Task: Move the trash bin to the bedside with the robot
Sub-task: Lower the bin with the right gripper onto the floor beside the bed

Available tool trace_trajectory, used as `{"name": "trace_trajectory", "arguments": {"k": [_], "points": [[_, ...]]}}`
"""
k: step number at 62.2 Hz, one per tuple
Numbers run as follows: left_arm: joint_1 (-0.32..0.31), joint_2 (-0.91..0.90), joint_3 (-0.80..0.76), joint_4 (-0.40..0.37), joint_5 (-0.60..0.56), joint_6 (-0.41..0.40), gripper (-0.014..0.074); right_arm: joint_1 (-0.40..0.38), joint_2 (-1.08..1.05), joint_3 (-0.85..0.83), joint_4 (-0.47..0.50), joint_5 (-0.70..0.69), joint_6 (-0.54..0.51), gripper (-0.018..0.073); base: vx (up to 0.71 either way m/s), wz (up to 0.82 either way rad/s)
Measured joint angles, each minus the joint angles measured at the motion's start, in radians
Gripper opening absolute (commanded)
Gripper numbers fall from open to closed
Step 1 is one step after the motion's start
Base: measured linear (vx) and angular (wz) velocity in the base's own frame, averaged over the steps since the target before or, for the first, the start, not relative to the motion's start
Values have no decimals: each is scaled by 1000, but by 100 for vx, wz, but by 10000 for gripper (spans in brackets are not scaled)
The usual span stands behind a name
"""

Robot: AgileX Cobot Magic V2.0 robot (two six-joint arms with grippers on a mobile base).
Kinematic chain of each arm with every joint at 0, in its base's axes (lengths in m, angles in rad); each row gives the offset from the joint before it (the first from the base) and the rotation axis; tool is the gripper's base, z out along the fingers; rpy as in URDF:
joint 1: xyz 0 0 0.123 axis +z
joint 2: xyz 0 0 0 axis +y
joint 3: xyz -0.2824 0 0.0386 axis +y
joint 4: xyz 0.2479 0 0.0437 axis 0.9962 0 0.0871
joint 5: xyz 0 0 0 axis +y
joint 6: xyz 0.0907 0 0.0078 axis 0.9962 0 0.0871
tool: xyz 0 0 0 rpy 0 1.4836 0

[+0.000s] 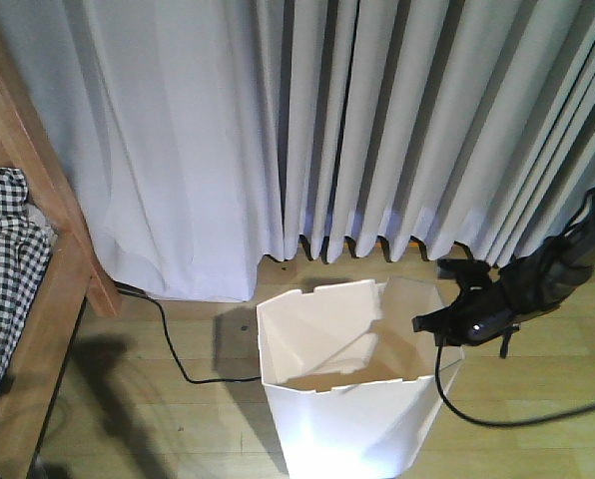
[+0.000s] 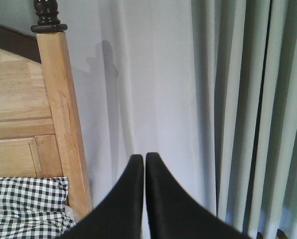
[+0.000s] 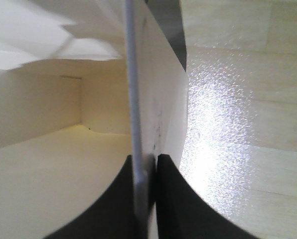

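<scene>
The robot's right gripper should release the white trash bin on the wood floor point(image 1: 327, 459) beside the black cable, facing the curtain.
The white trash bin point(image 1: 347, 399) hangs tilted just off the wood floor in front of the curtain, low and centre in the front view. My right gripper point(image 1: 447, 324) is shut on its right rim; in the right wrist view the thin bin wall point(image 3: 158, 99) runs between my right gripper's point(image 3: 146, 162) two black fingers, one inside and one outside. The bedside point(image 1: 48, 319), a light wooden frame with checked bedding point(image 1: 3, 269), lies at the far left. My left gripper point(image 2: 144, 158) is shut on nothing, pointing at the curtain beside the bed post point(image 2: 64, 114).
Grey-white curtains point(image 1: 377, 120) hang across the back. A black cable point(image 1: 173, 339) runs over the floor between bed and bin. Another black cable point(image 1: 517, 419) loops from my right arm. Wood floor point(image 3: 248, 124) lies right of the bin.
</scene>
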Motion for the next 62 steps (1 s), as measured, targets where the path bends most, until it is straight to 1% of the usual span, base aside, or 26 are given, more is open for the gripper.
{"name": "trace_trajectory", "arguments": {"k": [8,17,24,31,41,50,62], "points": [[0,0,0,0,0,0,-6,-21,108,-94,0,34,1,-2,0,0],[0,0,0,0,0,0,-6,-74,211,-200,-7,77,1,-2,0,0],[0,0,0,0,0,0,-6,-96,270,-278,-47,90,6,-2,0,0],[0,0,0,0,0,0,-6,-98,322,-359,-113,92,32,-2,0,0],[0,0,0,0,0,0,-6,-98,411,-473,-171,91,42,-2,0,0],[0,0,0,0,0,0,-6,-98,499,-576,-197,125,62,-1,0,0],[0,0,0,0,0,0,-6,-98,578,-662,-193,171,90,1,0,0]]}}
